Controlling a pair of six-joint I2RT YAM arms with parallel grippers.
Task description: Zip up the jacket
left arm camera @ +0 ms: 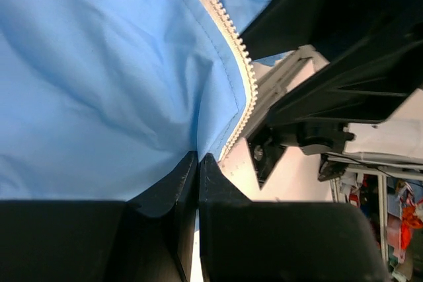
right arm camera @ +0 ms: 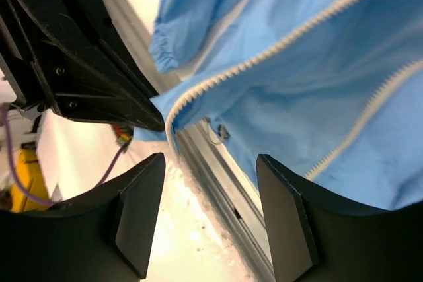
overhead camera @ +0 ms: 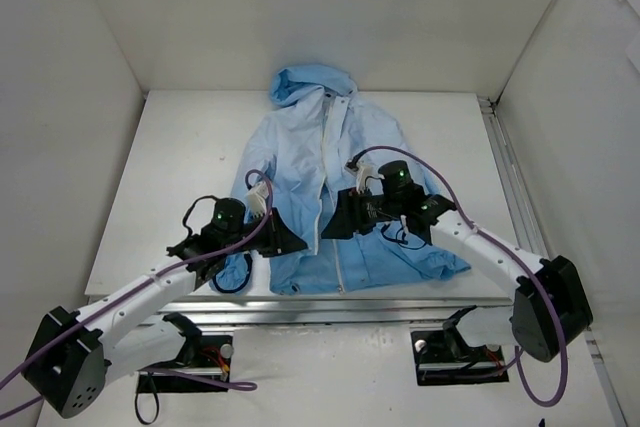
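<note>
Next, I close my right gripper on the free front panel's bottom corner [overhead camera: 351,283] of the jacket, just beside its white zipper's lower end.
The light-blue hooded jacket [overhead camera: 300,147] lies flat on the white table [overhead camera: 160,197], hood at the far side and front open. My left gripper [overhead camera: 297,243] is shut on the hem of the jacket's left front panel. In the left wrist view the closed gripper [left arm camera: 198,158] pinches blue fabric [left arm camera: 99,64] right beside the white zipper teeth [left arm camera: 232,41]. My right gripper [overhead camera: 328,225] hovers just right of it over the zipper line. In the right wrist view that gripper [right arm camera: 210,186] is open, with nothing between its fingers. The lifted hem corner [right arm camera: 162,113] and zipper strip [right arm camera: 277,47] show just above them.
An aluminium rail [right arm camera: 218,176] runs along the table's near edge below the right fingers. White enclosure walls [overhead camera: 70,67] stand on three sides. Purple cables [overhead camera: 440,187] loop over both arms. The two grippers are very close together above the jacket's lower front.
</note>
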